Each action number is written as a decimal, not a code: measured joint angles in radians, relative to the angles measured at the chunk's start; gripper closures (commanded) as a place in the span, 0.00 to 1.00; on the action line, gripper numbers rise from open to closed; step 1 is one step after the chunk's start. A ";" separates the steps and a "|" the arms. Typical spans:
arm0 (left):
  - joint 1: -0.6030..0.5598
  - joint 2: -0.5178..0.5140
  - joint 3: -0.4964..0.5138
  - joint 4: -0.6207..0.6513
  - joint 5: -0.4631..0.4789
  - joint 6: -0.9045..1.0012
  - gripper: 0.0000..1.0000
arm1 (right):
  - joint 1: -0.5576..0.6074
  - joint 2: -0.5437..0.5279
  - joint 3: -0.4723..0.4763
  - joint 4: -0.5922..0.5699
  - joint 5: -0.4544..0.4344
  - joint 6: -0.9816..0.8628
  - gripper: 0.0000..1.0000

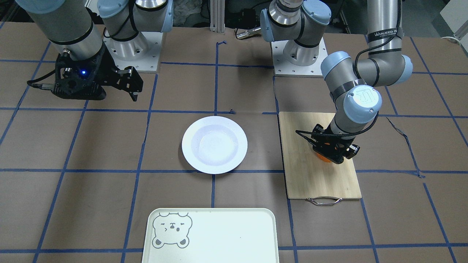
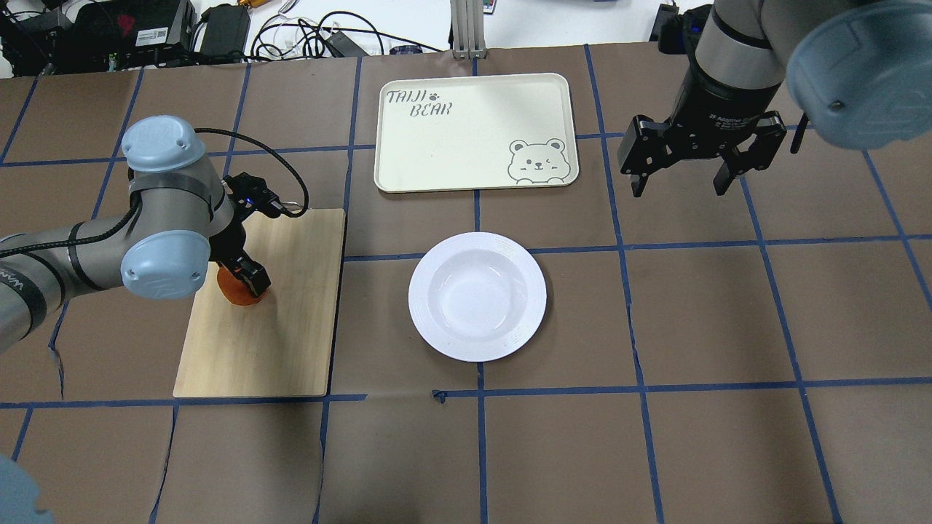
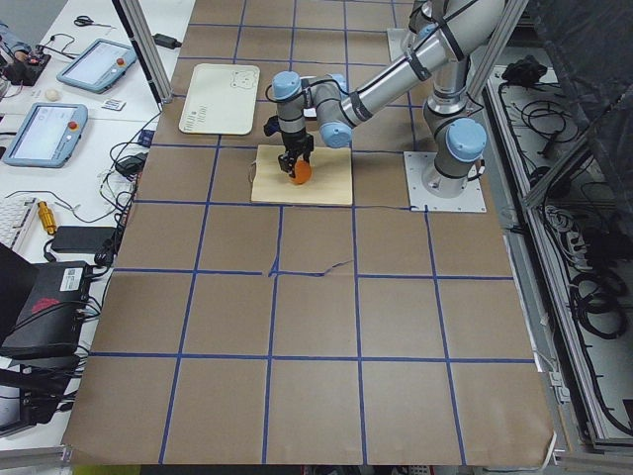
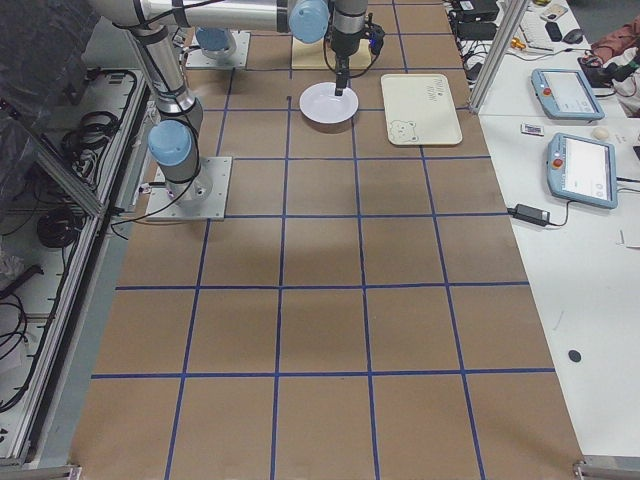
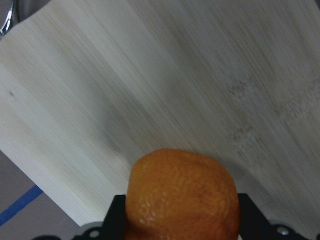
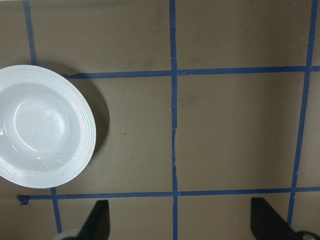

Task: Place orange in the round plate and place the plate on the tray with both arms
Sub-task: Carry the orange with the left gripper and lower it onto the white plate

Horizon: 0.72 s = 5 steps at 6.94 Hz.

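Observation:
Next, my left gripper releases the orange in the middle of the white round plate (image 1: 212, 146).
The orange (image 2: 237, 293) rests on the bamboo cutting board, and my left gripper (image 2: 245, 285) comes down over it with its fingers shut on both sides. The left wrist view shows the orange (image 5: 182, 192) pressed between the two black fingers (image 5: 116, 215). The white round plate (image 2: 477, 296) lies empty at the table's middle. Beyond it the cream tray (image 2: 466, 131) with the bear drawing is also empty. My right gripper (image 2: 679, 185) hangs open above bare table, right of the tray, and it sees the plate (image 6: 42, 132) at the left of its view.
The bamboo cutting board (image 2: 284, 327) with a metal handle (image 1: 323, 201) lies left of the plate. Brown paper with blue tape lines covers the table. Cables and equipment sit past the far edge (image 2: 145, 29).

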State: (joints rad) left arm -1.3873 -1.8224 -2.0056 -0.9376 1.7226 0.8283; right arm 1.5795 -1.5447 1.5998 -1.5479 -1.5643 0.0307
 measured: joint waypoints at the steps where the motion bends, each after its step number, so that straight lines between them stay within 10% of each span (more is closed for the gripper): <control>1: -0.012 0.018 0.037 -0.023 -0.030 -0.046 1.00 | 0.000 0.000 0.000 0.000 0.000 0.000 0.00; 5: -0.259 0.015 0.299 -0.332 -0.180 -0.769 1.00 | 0.000 0.000 0.000 0.002 0.000 0.000 0.00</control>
State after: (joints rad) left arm -1.6462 -1.8072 -1.7063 -1.2700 1.5423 0.0597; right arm 1.5792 -1.5447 1.6000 -1.5456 -1.5646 0.0307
